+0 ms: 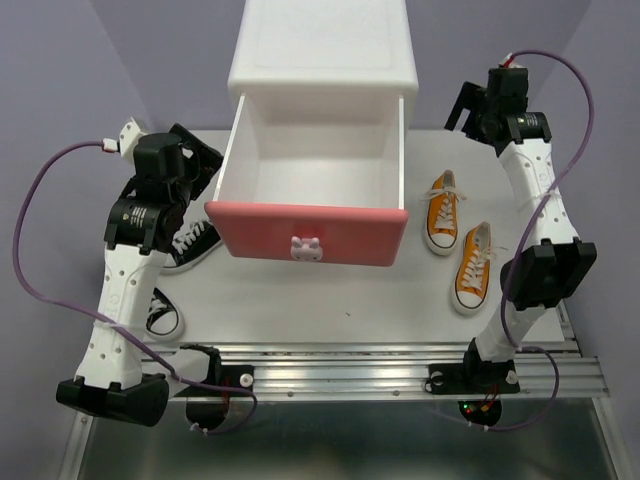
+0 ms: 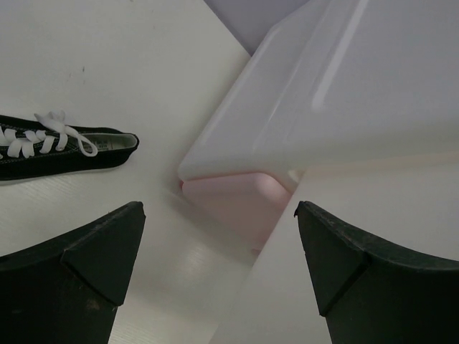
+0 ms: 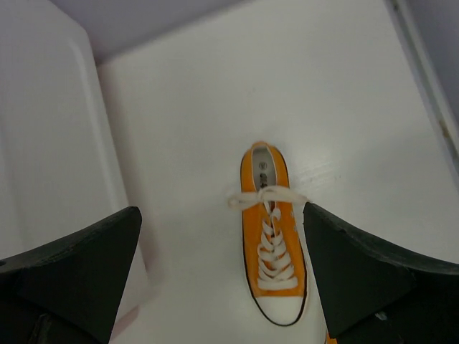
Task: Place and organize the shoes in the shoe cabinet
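Note:
My right gripper is going to close on the white laces [image 1: 446, 208] [image 3: 271, 231] of the far orange shoe, just on the toe side of their bow.
The white shoe cabinet [image 1: 322, 48] stands at the back centre. Its upper drawer [image 1: 310, 232], with a darker pink front and a bunny knob [image 1: 306, 247], is pulled out and holds nothing. Two orange shoes [image 1: 443, 212] [image 1: 474, 266] lie right of the drawer. Two black shoes [image 1: 195, 243] [image 1: 162, 313] lie to its left, partly hidden by my left arm. My left gripper [image 1: 203, 158] is open and empty beside the drawer's left wall. My right gripper [image 1: 472, 106] is open and empty above the far orange shoe [image 3: 272, 244]. The left wrist view shows one black shoe [image 2: 64, 150] and the cabinet [image 2: 344, 93].
The pale pink lower drawer front [image 2: 240, 201] shows under the cabinet body, shut. The open drawer's side wall [image 2: 373, 244] lies just to the right of my left gripper [image 2: 219, 258]. A metal rail [image 1: 380, 365] runs along the table's near edge. The cabinet's side [image 3: 50, 143] is left of my right gripper [image 3: 222, 265].

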